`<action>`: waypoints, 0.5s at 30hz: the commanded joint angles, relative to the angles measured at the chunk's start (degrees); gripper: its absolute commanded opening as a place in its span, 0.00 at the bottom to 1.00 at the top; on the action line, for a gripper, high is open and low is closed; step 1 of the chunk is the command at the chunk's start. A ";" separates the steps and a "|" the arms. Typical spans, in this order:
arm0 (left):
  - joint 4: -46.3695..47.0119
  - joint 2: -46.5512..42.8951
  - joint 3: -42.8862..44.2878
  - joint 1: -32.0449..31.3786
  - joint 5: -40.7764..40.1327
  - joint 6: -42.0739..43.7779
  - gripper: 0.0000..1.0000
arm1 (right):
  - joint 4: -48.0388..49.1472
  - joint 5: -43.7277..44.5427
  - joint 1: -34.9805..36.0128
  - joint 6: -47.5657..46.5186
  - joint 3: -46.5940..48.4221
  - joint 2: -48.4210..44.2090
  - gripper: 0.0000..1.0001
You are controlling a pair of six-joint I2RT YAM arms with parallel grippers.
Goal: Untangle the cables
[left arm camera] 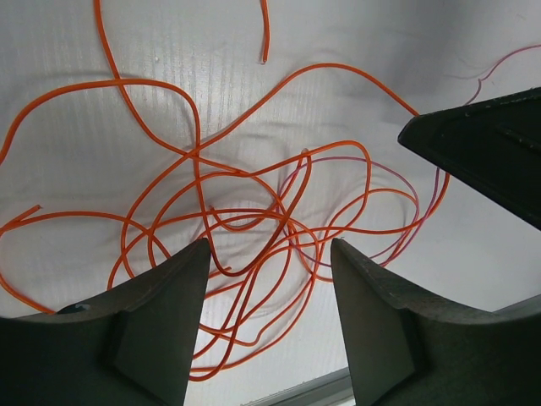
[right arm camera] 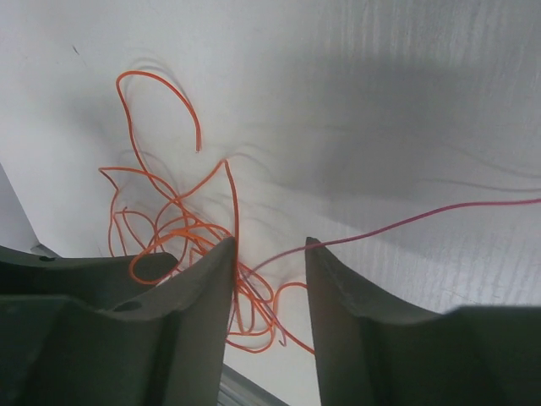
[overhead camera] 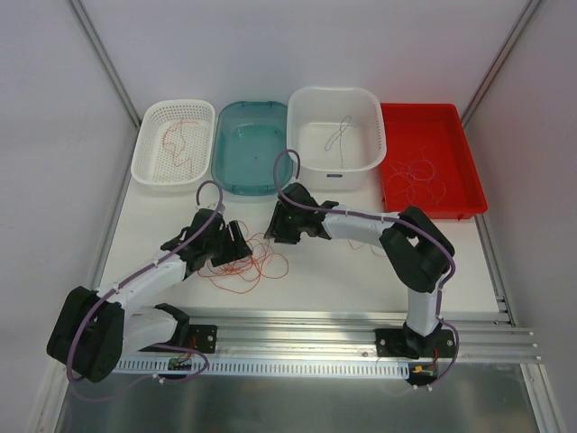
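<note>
An orange cable runs beside the purple wire at the right gripper's fingers, so the robot should grip the purple wire alone (right arm camera: 351, 238), clear of the orange tangle, before pulling.
A loose tangle of thin orange cables (overhead camera: 245, 267) lies on the white table between the two arms. My left gripper (overhead camera: 234, 245) hangs over its left part, and the right gripper (overhead camera: 276, 229) over its upper right edge. In the left wrist view the left gripper (left arm camera: 270, 254) is open and empty, with the orange loops (left arm camera: 245, 211) and one thin purple wire (left arm camera: 397, 178) below it. In the right wrist view the right gripper (right arm camera: 269, 254) is open, with the tangle (right arm camera: 177, 233) beside its left finger. A purple wire (right arm camera: 423, 220) runs off to the right past its right fingertip.
Along the back stand a white lattice basket (overhead camera: 149, 162) holding an orange wire, a teal tray (overhead camera: 225, 171), a white tub (overhead camera: 365, 158) holding a grey wire, and a red tray (overhead camera: 451, 122) with pale wires. The right gripper's finger (left arm camera: 490, 152) shows in the left wrist view.
</note>
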 commanded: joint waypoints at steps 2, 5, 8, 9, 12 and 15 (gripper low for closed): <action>1.82 0.72 -1.10 -0.82 -2.09 -1.51 0.59 | -0.41 0.82 0.12 0.77 1.70 -0.59 0.36; 1.73 1.24 -1.62 -0.82 -3.41 -2.21 0.59 | -1.46 1.96 0.21 -0.29 1.52 -2.18 0.29; 1.82 1.95 -1.98 -0.82 -3.85 -2.83 0.60 | -2.25 3.28 0.21 -1.52 1.00 -3.58 0.30; 1.91 2.12 -1.98 -0.82 -3.68 -2.92 0.60 | -2.43 3.63 0.21 -1.78 1.00 -3.85 0.34; 1.91 2.39 -1.98 -0.82 -3.32 -2.92 0.60 | -2.43 3.64 0.12 -1.96 0.73 -4.29 0.46; 1.91 1.86 -2.33 -0.82 -3.32 -3.01 0.60 | -2.26 5.66 -0.06 -1.88 0.73 -4.73 0.51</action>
